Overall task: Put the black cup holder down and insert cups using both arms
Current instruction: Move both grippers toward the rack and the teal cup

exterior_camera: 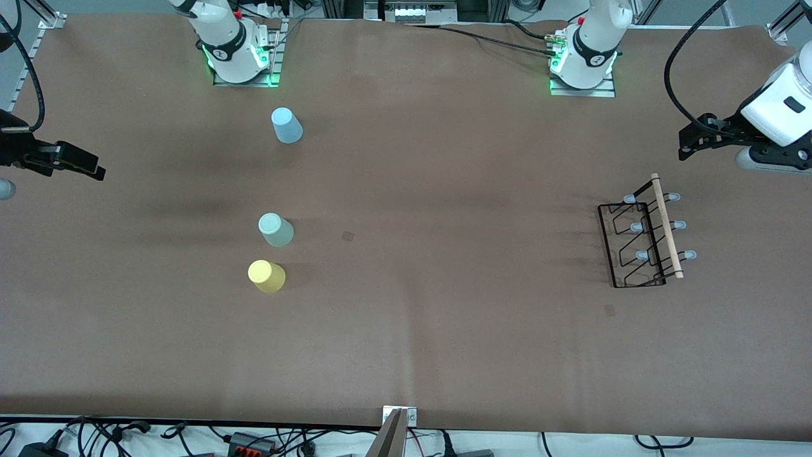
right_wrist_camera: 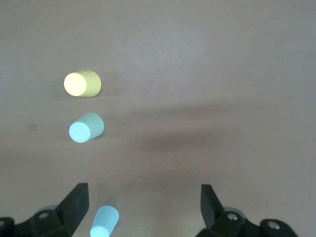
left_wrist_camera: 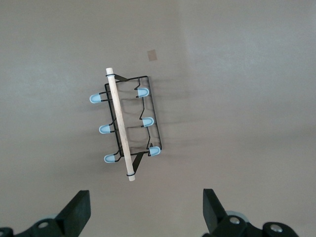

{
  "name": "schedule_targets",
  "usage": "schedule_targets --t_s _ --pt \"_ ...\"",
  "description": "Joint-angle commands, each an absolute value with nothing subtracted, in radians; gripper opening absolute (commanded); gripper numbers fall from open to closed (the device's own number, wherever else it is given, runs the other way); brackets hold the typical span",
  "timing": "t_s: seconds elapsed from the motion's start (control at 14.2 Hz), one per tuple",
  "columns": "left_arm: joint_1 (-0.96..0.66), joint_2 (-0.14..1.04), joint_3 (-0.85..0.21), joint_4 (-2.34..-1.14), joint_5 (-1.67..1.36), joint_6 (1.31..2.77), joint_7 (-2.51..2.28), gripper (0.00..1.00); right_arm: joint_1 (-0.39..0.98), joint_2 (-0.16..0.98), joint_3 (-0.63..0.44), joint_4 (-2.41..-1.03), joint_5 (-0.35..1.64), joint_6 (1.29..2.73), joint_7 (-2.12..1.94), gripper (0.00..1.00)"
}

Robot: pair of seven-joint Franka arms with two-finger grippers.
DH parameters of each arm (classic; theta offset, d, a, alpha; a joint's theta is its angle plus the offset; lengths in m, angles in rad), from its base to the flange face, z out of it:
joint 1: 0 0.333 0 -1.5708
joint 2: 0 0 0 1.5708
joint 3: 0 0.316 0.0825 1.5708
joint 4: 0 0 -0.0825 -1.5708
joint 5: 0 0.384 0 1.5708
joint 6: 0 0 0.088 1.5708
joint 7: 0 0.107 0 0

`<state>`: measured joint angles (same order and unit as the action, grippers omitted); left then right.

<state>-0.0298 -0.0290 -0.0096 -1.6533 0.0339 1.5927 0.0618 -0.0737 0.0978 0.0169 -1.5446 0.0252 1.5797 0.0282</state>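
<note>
The black cup holder has a wooden rod on top, and my left gripper should close on the middle of the wooden rod [exterior_camera: 667, 227] [left_wrist_camera: 120, 124].
The black cup holder [exterior_camera: 644, 241] lies on the brown table toward the left arm's end, its wooden rod on top; it also shows in the left wrist view [left_wrist_camera: 129, 123]. The light blue cup [exterior_camera: 287, 125], pale green cup [exterior_camera: 275, 230] and yellow cup [exterior_camera: 266, 276] stand upside down toward the right arm's end. They show in the right wrist view as blue [right_wrist_camera: 104, 222], green [right_wrist_camera: 86, 128] and yellow [right_wrist_camera: 82, 84]. My left gripper [exterior_camera: 688, 143] is open and empty in the air over bare table beside the holder. My right gripper [exterior_camera: 95, 170] is open and empty over the table's end, apart from the cups.
Two small tape marks [exterior_camera: 348, 235] [exterior_camera: 609, 310] lie on the table cover. The arm bases [exterior_camera: 238, 51] [exterior_camera: 587, 57] stand along the table's edge farthest from the front camera. Cables [exterior_camera: 254, 441] run below the edge nearest it.
</note>
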Motion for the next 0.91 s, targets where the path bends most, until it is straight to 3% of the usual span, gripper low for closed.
schedule_targets --t_s 0.0,0.42,0.63,0.84 --pt "-0.025 -0.015 -0.014 -1.624 0.035 1.572 0.067 1.0 -0.077 0.097 0.021 -1.542 0.038 1.565 0.038 1.0" --pt "-0.025 -0.015 -0.014 -1.624 0.035 1.571 0.066 1.0 -0.077 0.103 0.021 -1.542 0.038 1.549 0.022 1.0" --pt "-0.025 -0.009 -0.012 -1.623 0.037 1.572 0.064 1.0 -0.063 0.19 0.025 -1.543 0.035 1.504 -0.012 1.0" --pt "-0.021 -0.005 -0.012 -1.625 0.041 1.546 0.052 1.0 -0.048 0.195 0.025 -1.546 0.038 1.441 -0.02 1.0"
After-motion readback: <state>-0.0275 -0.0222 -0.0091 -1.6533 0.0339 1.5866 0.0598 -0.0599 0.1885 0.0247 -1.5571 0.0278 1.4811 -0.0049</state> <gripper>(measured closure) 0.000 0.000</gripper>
